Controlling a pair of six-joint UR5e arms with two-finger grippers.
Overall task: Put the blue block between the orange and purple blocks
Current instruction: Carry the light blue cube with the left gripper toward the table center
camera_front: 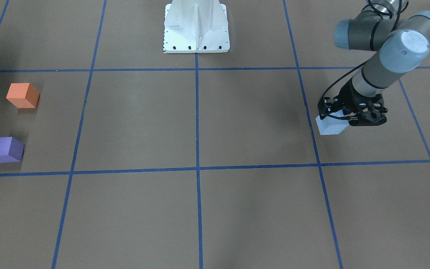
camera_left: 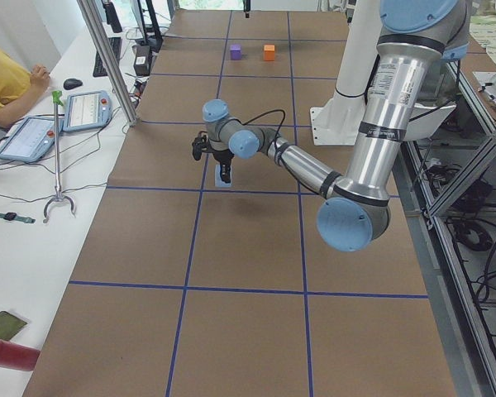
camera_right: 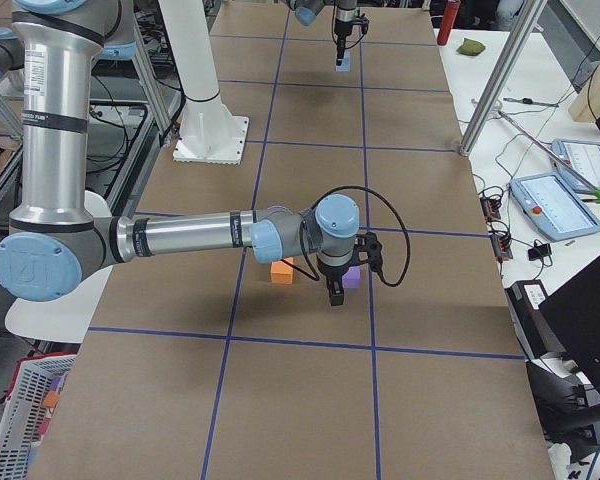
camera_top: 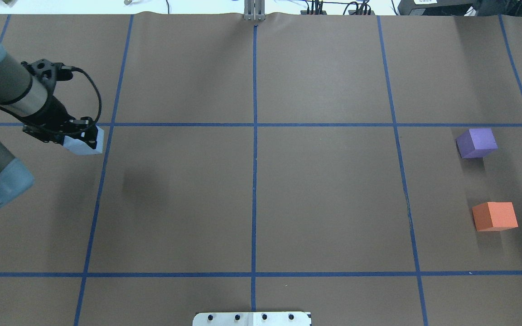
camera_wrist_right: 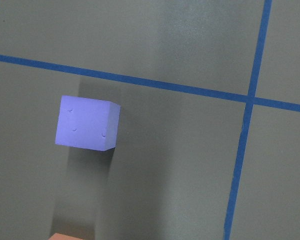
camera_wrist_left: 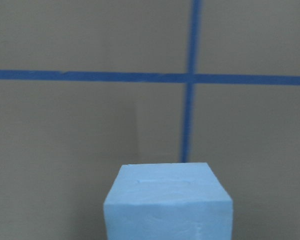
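Observation:
Next, I release the light blue block from my left gripper just past the middle blue tape line [camera_front: 170, 126], toward the orange block.
The light blue block [camera_front: 330, 127] sits between the fingers of my left gripper [camera_front: 337, 119], which is shut on it at the table's left side, well above the surface. It also shows in the overhead view [camera_top: 84, 144] and fills the bottom of the left wrist view [camera_wrist_left: 167, 202]. The orange block [camera_top: 494, 216] and the purple block [camera_top: 476, 142] sit apart on the far right side, with a gap between them. My right gripper [camera_right: 337, 295] hangs over those two blocks. It shows only in the exterior right and left views, so I cannot tell whether it is open. The right wrist view shows the purple block [camera_wrist_right: 87, 122] and the orange block's edge [camera_wrist_right: 70, 236].
The brown table has a grid of blue tape lines [camera_top: 254, 181]. The white robot base [camera_front: 196, 28] stands at the table's middle edge. A red can [camera_left: 4, 354], tablets [camera_left: 29, 136] and an operator are at the side table across from the robot base.

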